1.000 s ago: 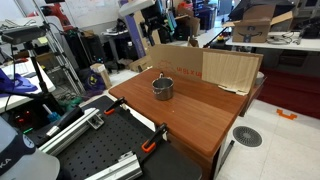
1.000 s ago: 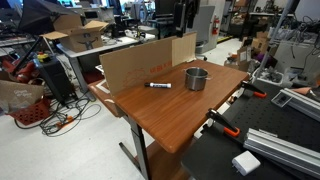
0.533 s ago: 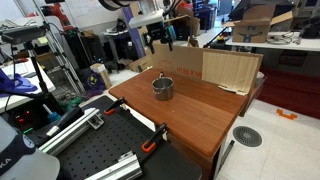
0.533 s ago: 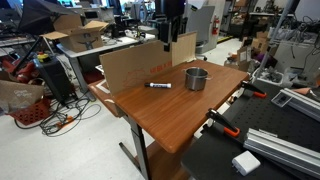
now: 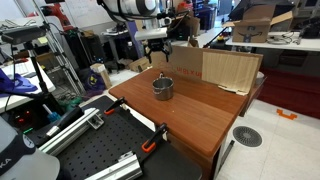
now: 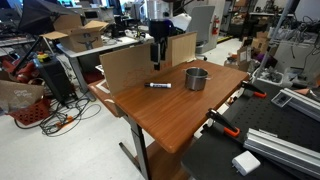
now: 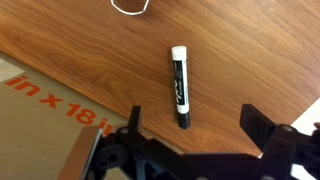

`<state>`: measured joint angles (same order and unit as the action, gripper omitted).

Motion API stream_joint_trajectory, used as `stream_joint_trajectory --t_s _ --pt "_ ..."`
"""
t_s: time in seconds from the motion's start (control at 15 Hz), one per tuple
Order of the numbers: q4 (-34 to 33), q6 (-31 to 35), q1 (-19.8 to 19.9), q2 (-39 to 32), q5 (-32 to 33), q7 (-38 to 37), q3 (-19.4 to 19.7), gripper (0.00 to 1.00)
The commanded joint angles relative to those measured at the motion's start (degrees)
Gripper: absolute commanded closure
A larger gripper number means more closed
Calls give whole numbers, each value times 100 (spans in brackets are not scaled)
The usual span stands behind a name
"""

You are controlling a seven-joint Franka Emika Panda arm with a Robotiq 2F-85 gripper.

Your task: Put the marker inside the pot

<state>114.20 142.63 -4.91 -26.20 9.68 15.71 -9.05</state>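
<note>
The black end (image 5: 161, 71) (image 7: 183, 119) of the marker, the end farther from the pot, will be gripped by my gripper.
A white marker with a black label and one black end lies flat on the wooden table (image 6: 170, 115); it also shows in an exterior view (image 6: 159, 85). The small grey metal pot (image 5: 162, 88) stands upright on the table, to the marker's side in an exterior view (image 6: 196, 78); in the wrist view only a bit of its shiny rim (image 7: 131, 8) shows at the top edge. My gripper (image 7: 192, 122) is open and empty, hanging above the marker, with the marker's black end between the fingers' span. It shows in both exterior views (image 5: 155, 50) (image 6: 156, 58).
A brown cardboard sheet (image 5: 222, 70) (image 6: 125, 66) stands along the table's far edge, close to my gripper. Orange-handled clamps (image 5: 155, 138) sit at the table's near edge. A black perforated bench with metal rails (image 6: 275, 145) adjoins the table.
My arm has descended toward the table, and is now over the marker. The marker and the pot have not moved.
</note>
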Motion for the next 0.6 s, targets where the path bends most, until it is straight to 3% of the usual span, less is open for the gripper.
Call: stream_joint_trajectory --t_s 0.0,0.53 --pt "-631 -568 -14 -527 -82 321 -26 0" --pt "-1455 -1311 -291 -1343 155 75 136 0"
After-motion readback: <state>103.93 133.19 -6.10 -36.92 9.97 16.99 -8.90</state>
